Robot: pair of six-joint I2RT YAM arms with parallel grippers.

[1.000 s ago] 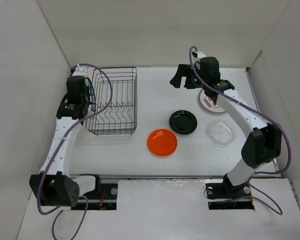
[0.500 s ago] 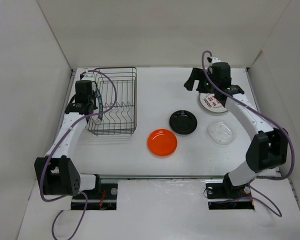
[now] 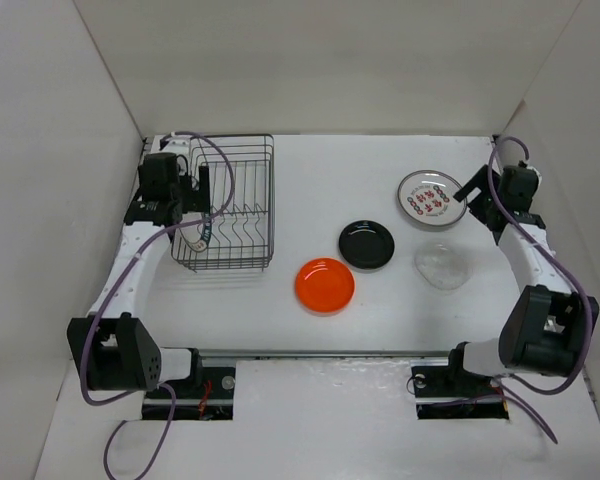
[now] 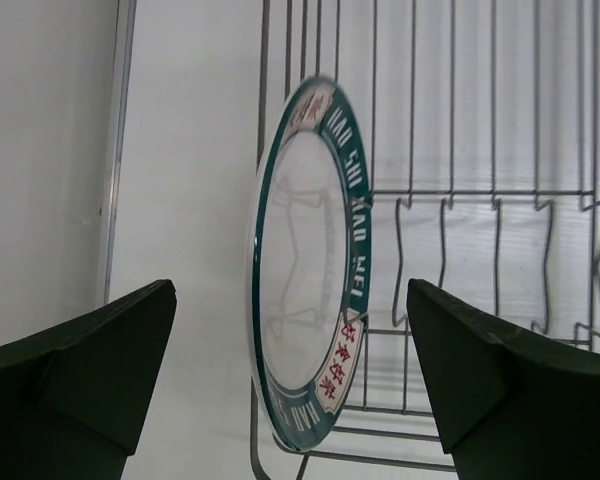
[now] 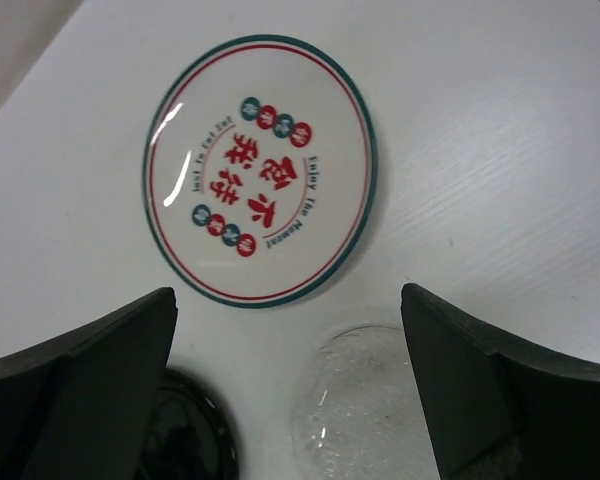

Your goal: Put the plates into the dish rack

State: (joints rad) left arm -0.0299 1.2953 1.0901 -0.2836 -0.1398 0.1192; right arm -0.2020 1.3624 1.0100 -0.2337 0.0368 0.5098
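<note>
My right gripper should grab the white plate with red marks at the rim [image 3: 462, 212] [image 5: 348, 248] nearest that gripper's own arm.
The white plate with a dark green patterned rim [image 4: 310, 270] stands on edge at the left end of the dish rack [image 3: 270, 200], seen there as a thin sliver [image 3: 205, 232]. My left gripper [image 4: 290, 300] is open around it, with both fingers well clear of it. The white plate with red marks [image 3: 428, 198] lies flat at the back right. My right gripper [image 3: 473, 190] hovers open just right of it. The black plate [image 3: 367, 243], the clear plate [image 3: 442, 266] and the orange plate [image 3: 325, 284] lie flat mid-table.
White walls enclose the table on the left, back and right. The rack's wire wall [image 4: 450, 190] and divider prongs stand to the right of the patterned plate. In the right wrist view the red-marked plate [image 5: 260, 170], clear plate [image 5: 370, 410] and black plate [image 5: 185, 430] lie below.
My left gripper has opened and let go of the patterned plate, which now stands in the rack. My right arm has swung from over the back middle to the right side.
</note>
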